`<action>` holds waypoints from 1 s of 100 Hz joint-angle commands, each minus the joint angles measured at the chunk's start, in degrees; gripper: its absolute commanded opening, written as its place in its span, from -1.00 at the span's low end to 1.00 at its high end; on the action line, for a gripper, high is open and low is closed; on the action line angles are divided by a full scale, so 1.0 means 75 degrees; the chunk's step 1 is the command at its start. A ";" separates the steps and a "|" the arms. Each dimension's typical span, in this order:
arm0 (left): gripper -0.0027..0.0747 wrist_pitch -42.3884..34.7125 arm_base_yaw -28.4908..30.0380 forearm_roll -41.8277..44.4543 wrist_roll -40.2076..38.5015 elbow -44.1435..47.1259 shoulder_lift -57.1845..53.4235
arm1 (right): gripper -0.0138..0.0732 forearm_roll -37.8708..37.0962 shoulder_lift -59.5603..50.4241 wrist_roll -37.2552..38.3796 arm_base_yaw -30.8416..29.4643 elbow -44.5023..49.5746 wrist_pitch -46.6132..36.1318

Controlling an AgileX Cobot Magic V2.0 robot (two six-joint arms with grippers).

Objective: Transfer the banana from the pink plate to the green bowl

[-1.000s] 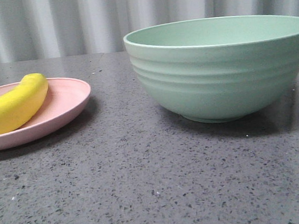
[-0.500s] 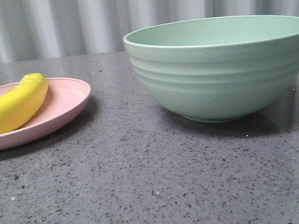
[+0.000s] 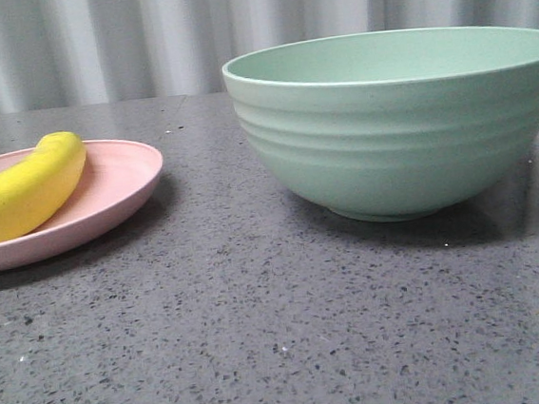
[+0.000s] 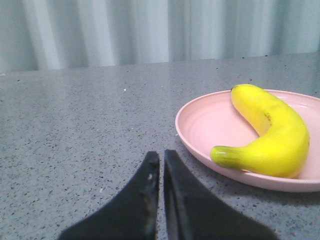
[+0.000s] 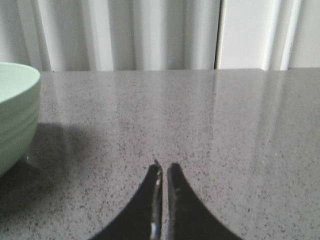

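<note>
My left gripper is to close on the curved middle (image 4: 288,142) of the yellow banana, between its greenish stem end and its other end.
The yellow banana (image 3: 22,190) lies on the pink plate (image 3: 120,183) at the left of the front view. The green bowl (image 3: 405,122) stands upright to the right, apart from the plate. In the left wrist view the banana (image 4: 272,135) rests on the plate (image 4: 207,125), greenish stem end toward my left gripper (image 4: 161,156), which is shut and empty, low over the table, a short way from the plate's rim. My right gripper (image 5: 164,167) is shut and empty over bare table, with the bowl (image 5: 15,115) off to one side. Neither gripper shows in the front view.
The grey speckled table (image 3: 262,327) runs under everything. A pale pleated curtain (image 3: 168,35) hangs behind the table's far edge.
</note>
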 commanded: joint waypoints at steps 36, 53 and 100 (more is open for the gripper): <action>-0.98 -0.0606 0.0012 -0.0124 -0.0061 -0.1938 0.1926 | -0.83 0.0035 0.0844 -0.0033 -0.0039 -0.1667 0.0663; -0.98 -0.1212 0.0012 -0.0124 -0.0061 -0.2173 0.2801 | -0.83 0.0271 0.1760 -0.0033 -0.0039 -0.2526 0.1492; 0.01 -0.2647 0.0012 -0.0124 -0.0061 -0.2324 0.3996 | -0.83 0.0655 0.2310 -0.0033 -0.0039 -0.2679 0.1174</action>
